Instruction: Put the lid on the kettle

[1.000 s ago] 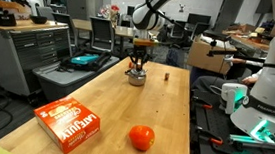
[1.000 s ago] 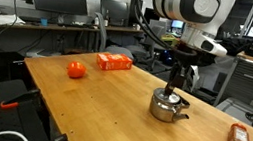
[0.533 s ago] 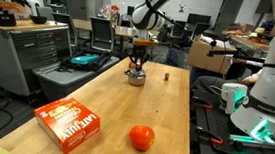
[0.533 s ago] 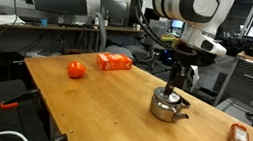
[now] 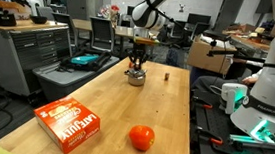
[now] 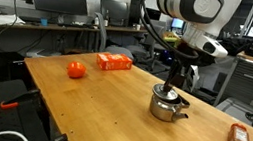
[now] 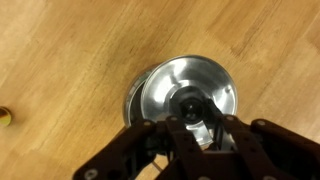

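Observation:
The robot's gripper will release the lid squarely on the silvery kettle's rim (image 5: 139, 73) (image 7: 180, 103), at the far end of the wooden table.
The kettle (image 5: 135, 78) is a small squat silvery pot at the far end of the wooden table; it also shows in an exterior view (image 6: 168, 108). In the wrist view the lid (image 7: 190, 82), a silvery disc with a dark knob, lies right over the kettle, whose rim (image 7: 137, 100) peeks out at the left. My gripper (image 7: 196, 126) hangs straight above the kettle in both exterior views (image 5: 137, 63) (image 6: 172, 90). Its fingers are closed in around the lid's knob. Whether the lid rests on the kettle or hangs just above it I cannot tell.
A red box (image 5: 70, 123) (image 6: 113, 63) and a red-orange round fruit (image 5: 141, 138) (image 6: 76, 69) lie toward the other end of the table. A small brown jar (image 5: 168, 77) sits beside the kettle. A brown-orange jar (image 6: 238, 140) lies near the table's edge.

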Controlling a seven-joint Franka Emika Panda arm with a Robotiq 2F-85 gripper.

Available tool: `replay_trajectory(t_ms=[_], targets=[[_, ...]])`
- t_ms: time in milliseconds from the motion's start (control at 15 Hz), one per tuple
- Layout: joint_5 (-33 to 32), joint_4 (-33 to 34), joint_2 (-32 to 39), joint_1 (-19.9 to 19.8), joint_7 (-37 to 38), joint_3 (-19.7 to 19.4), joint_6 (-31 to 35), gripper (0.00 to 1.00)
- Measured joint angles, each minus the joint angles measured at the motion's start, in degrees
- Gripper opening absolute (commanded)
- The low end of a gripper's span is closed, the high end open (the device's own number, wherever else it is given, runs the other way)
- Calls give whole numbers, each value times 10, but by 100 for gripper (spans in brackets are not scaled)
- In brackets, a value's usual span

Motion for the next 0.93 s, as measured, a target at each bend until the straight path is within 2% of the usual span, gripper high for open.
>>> replay_trajectory(t_ms=[933], targets=[[25, 0, 0, -23, -8, 0, -1, 7]])
